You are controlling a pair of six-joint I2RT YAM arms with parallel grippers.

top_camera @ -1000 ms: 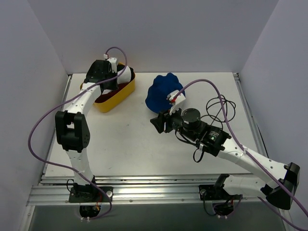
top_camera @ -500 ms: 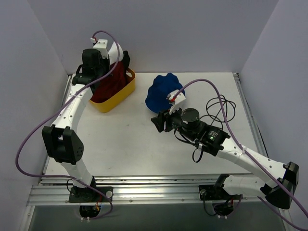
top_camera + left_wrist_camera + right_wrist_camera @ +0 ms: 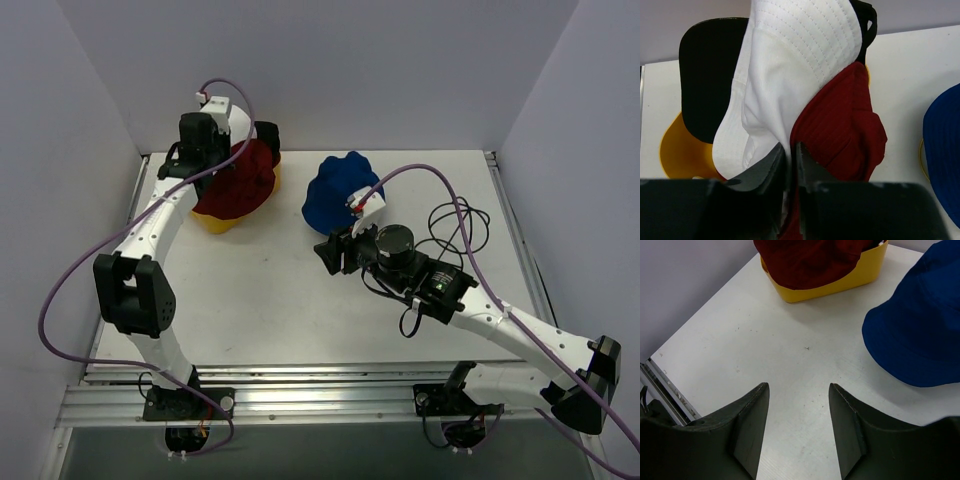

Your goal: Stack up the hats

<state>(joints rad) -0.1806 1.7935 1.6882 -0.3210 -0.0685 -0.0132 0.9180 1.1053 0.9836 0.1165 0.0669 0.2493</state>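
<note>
My left gripper is pinching a fold of the white bucket hat along with the maroon bucket hat. Next, I open it and take the maroon hat alone [image 3: 845, 120].
My left gripper [image 3: 236, 148] [image 3: 790, 152] is shut on a fold of the white bucket hat [image 3: 790, 65] together with the maroon bucket hat [image 3: 245, 180] [image 3: 840, 125], and holds both above the yellow basket [image 3: 215, 222]. The black cap [image 3: 710, 85] lies in the basket behind them. The blue bucket hat [image 3: 338, 190] [image 3: 915, 330] sits on the table at the middle back. My right gripper [image 3: 328, 255] [image 3: 797, 405] is open and empty, high over the bare table just in front of the blue hat.
The yellow basket [image 3: 840, 282] stands at the back left near the wall. Black cables [image 3: 460, 225] lie on the right side of the table. The table's front edge rail [image 3: 665, 390] shows in the right wrist view.
My left gripper has lifted the maroon and white hats out of the basket, then shifted a little right and down, so the maroon hat spreads over the basket. The right arm has not moved.
</note>
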